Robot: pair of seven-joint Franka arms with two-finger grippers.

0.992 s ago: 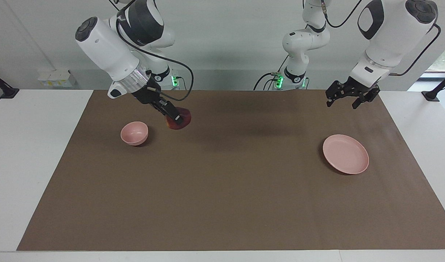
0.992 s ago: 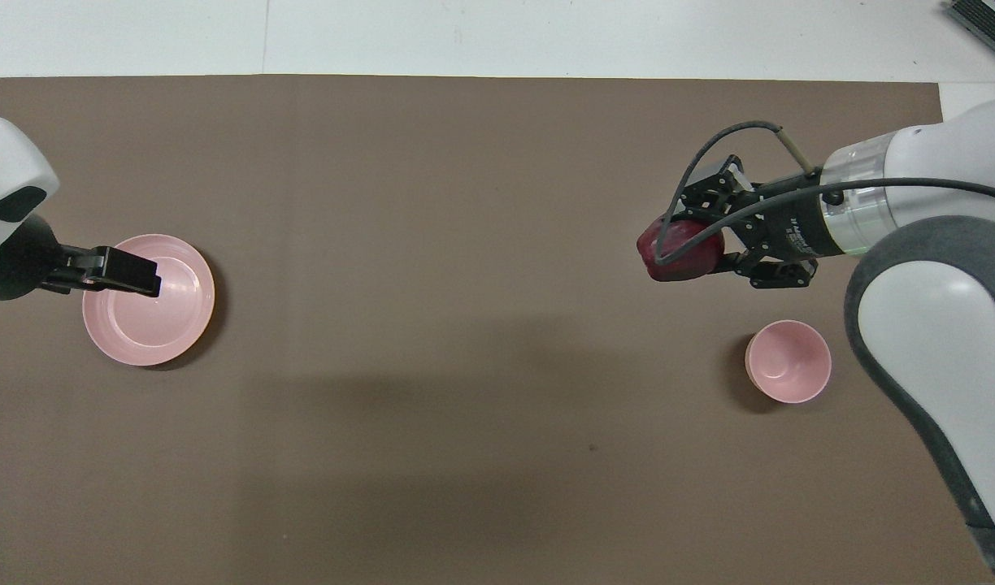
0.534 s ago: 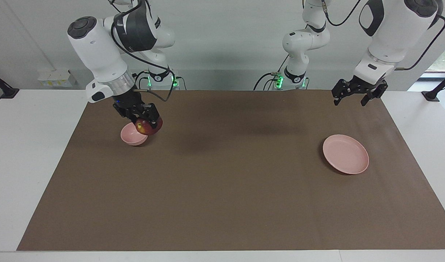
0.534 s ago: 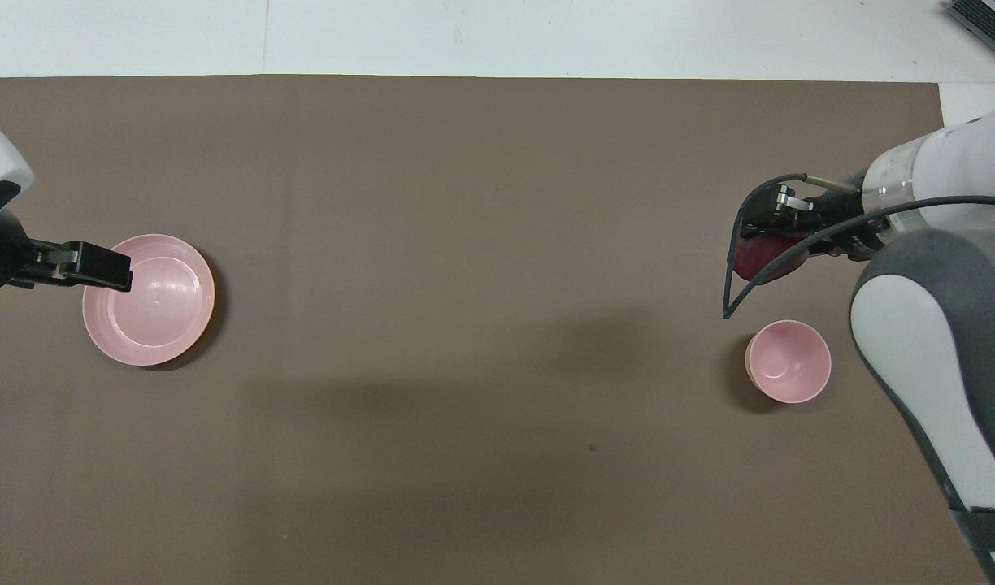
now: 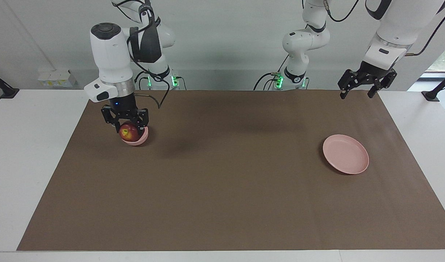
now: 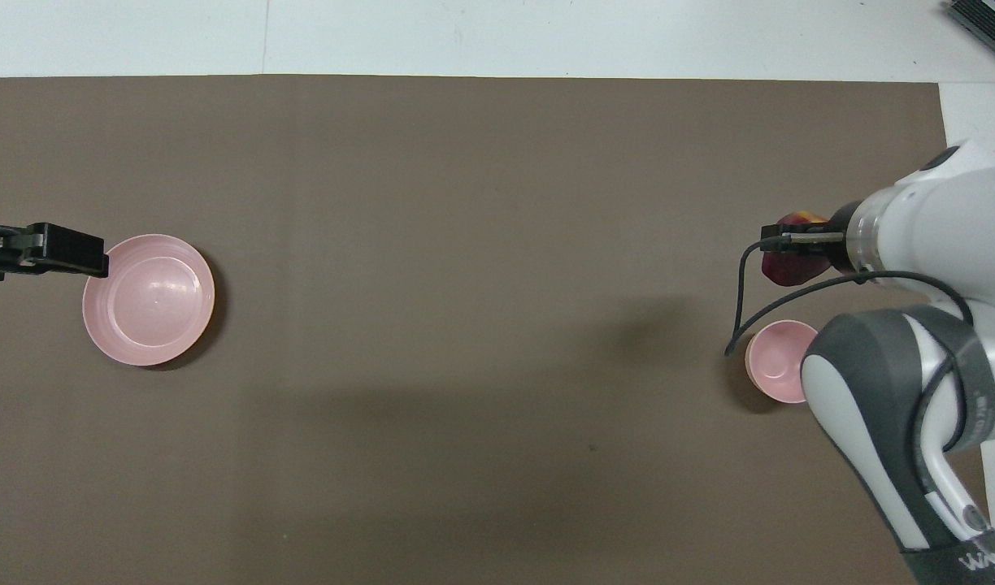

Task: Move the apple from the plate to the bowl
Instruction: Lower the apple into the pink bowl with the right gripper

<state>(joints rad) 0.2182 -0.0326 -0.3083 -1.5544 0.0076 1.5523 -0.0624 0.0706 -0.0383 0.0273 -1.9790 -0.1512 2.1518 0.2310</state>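
Observation:
My right gripper will release the dark red apple inside the small deep pink bowl (image 6: 785, 357), against its inner base.
My right gripper (image 5: 129, 128) points straight down and is shut on the dark red apple (image 5: 128, 133), whose yellowish patch faces the camera. It holds the apple in the air beside the small deep pink bowl (image 5: 140, 139), not yet over it. In the overhead view the apple (image 6: 784, 266) shows past the arm's wrist and the bowl (image 6: 772, 363) is partly covered by the arm. The flat pink plate (image 5: 346, 154) lies bare toward the left arm's end of the table; it also shows in the overhead view (image 6: 148, 299). My left gripper (image 5: 356, 93) is open and empty, raised near the mat's corner by the plate.
A brown mat (image 5: 229, 189) covers the table, with white tabletop (image 5: 29, 145) at both ends. The arms' bases and cables stand at the robots' edge of the table.
My right gripper has carried the apple toward the right arm's end, turned to point down and now holds it near the bowl, not yet over it. My left gripper has drawn back from over the plate and risen.

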